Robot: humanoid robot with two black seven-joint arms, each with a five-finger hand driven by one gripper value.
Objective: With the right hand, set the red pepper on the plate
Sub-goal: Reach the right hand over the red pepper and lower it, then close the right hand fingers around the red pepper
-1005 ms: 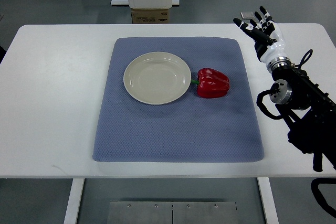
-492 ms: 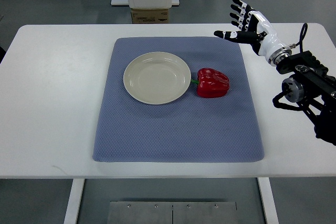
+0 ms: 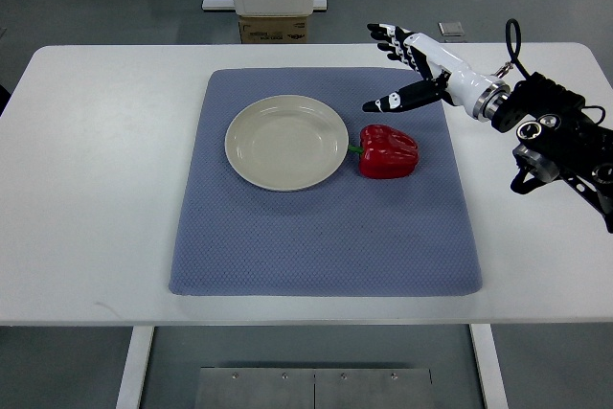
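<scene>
The body of the red pepper (image 3: 395, 149) will be held by my right gripper, which will close around it toward the rounded end opposite the pepper's green stem.
A red bell pepper (image 3: 388, 152) with a short green stem lies on a blue-grey mat (image 3: 326, 184), just right of a round cream plate (image 3: 286, 141). The stem points toward the plate's rim. My right hand (image 3: 395, 68) reaches in from the right edge and hovers above and behind the pepper. Its white, black-tipped fingers (image 3: 387, 34) are spread and the thumb points down-left toward the pepper. It holds nothing and does not touch the pepper. The left arm is out of sight.
The mat sits on a white table (image 3: 101, 174). Beyond the table's far edge stand a white pillar base and a cardboard box (image 3: 275, 26). The right arm's black wrist and cables (image 3: 560, 141) lie over the table's right side.
The right hand has swung left from the table's far right corner, over the mat's back edge, and now hangs above the pepper. Pepper and plate have not moved.
</scene>
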